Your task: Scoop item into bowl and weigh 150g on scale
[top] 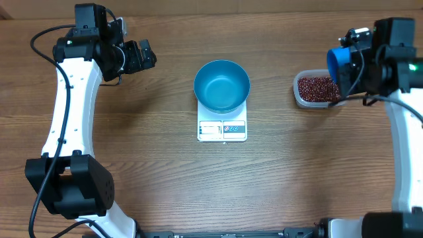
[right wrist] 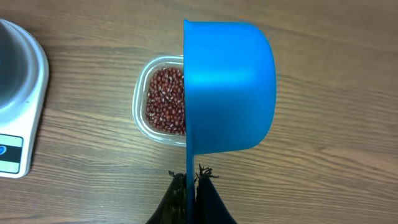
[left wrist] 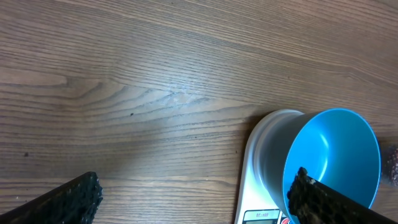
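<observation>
The robot's left gripper will next move to the button panel [top: 230,129] [left wrist: 283,219] of the white scale, next to the bright blue bowl, and close its fingers over it.
The bright blue bowl [top: 221,85] stands empty on the white scale [top: 222,129] at the table's middle; the left wrist view shows the bowl [left wrist: 336,155] and the scale [left wrist: 261,180] at lower right. Dark red-brown beans [top: 317,86] fill a clear tub [top: 301,96] at the right. My right gripper [right wrist: 191,177] is shut on the thin handle of a blue scoop [right wrist: 230,87], held on its side above the tub's right part; beans [right wrist: 166,99] show to its left. My left gripper [top: 142,56] stands open at the far left, its fingers [left wrist: 68,199] wide apart over bare wood.
The wooden table [top: 165,178] runs wide around the scale. The left arm's white link [top: 66,106] reaches along the left side, the right arm [top: 403,132] along the right edge.
</observation>
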Motion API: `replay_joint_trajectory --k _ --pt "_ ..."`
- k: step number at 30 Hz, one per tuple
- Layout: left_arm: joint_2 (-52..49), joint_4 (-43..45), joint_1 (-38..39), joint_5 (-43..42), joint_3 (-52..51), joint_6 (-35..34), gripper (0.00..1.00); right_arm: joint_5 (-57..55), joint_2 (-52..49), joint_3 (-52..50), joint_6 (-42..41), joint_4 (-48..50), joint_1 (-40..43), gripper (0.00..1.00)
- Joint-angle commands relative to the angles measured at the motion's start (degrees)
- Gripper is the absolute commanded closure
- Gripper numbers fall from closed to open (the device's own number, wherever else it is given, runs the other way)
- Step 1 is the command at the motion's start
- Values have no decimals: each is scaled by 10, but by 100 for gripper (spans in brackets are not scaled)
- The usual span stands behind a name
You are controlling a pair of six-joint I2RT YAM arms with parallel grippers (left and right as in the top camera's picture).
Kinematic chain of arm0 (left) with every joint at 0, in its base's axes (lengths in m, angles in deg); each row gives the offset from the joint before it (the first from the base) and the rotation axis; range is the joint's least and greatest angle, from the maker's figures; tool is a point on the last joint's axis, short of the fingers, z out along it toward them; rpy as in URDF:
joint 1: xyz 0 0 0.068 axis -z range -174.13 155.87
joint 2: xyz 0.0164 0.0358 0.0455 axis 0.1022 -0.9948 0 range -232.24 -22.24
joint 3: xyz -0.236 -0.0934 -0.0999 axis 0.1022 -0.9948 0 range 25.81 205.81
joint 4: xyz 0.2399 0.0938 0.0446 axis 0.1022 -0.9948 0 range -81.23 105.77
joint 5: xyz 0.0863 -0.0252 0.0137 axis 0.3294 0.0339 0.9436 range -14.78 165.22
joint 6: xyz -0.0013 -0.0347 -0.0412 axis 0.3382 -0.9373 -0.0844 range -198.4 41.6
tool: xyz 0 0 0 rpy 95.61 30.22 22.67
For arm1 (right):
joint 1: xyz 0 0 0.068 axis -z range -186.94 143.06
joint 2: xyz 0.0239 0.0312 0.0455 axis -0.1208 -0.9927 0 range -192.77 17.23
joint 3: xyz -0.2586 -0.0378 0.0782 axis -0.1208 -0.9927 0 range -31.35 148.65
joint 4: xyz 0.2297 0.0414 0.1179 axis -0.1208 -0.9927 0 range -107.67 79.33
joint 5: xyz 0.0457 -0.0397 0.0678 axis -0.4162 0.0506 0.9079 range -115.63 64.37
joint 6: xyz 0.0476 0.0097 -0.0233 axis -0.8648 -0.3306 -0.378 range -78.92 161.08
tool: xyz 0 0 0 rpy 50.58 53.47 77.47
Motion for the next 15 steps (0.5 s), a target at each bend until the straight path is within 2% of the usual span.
replay_joint_trajectory --k 1,7,10,15 --pt "17 1 1 3 12 15 0 6 -10 9 -9 10 -1 97" --pt "17 1 1 3 12 15 0 74 -12 4 -22 7 -1 97" --pt "17 1 1 3 12 15 1 73 -13 3 3 -5 -1 96" --pt "17 1 1 3 12 15 0 39 -18 2 -4 -3 -1 96"
